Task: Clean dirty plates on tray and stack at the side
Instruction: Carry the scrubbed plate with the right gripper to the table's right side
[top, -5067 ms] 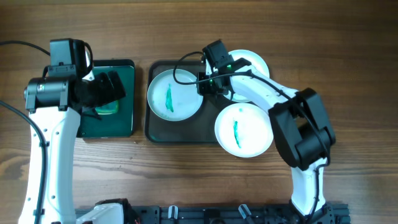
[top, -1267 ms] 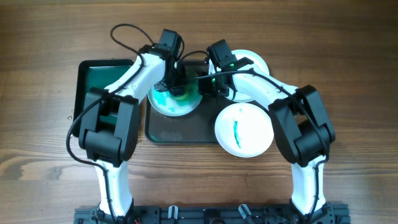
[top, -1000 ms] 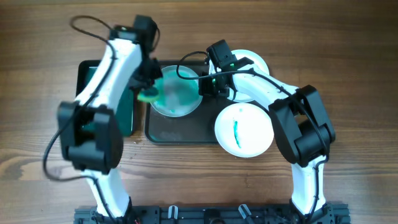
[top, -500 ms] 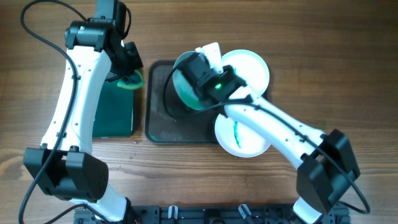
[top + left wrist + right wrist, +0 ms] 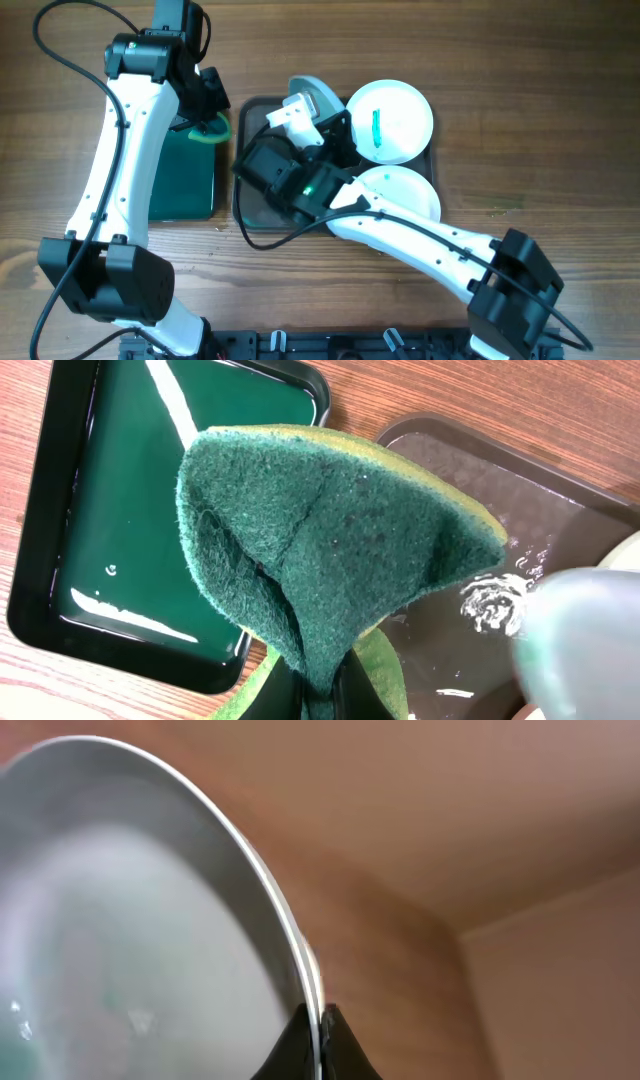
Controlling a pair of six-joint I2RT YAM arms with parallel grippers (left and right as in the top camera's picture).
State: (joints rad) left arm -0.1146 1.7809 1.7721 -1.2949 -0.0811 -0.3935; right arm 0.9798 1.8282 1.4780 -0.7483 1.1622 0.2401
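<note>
The plate with the teal smear has the bare wooden table (image 5: 495,151) beside it. I should let go of the white plate there with my right gripper.
My right gripper (image 5: 301,113) is shut on the rim of a white plate (image 5: 316,94), held tilted on edge over the far side of the dark grey tray (image 5: 250,205). The right wrist view shows the plate (image 5: 120,950) pinched between the gripper's (image 5: 319,1038) jaws. A second plate (image 5: 392,121) with a teal smear lies at the tray's back right. A third plate (image 5: 405,190) lies in front of it, partly under my right arm. My left gripper (image 5: 205,126) is shut on a green sponge (image 5: 330,550) above the gap between both trays.
A smaller green tray (image 5: 185,180) with wet streaks lies left of the dark tray, under my left arm. In the left wrist view the green tray (image 5: 150,510) and the dark tray (image 5: 480,490) sit side by side. Bare wooden table surrounds them.
My right arm has swung left and turned its wrist, tipping the held plate onto its edge at the tray's far side. The teal smear now shows on the back right plate. The left arm has moved sideways and shut its gripper on the sponge.
</note>
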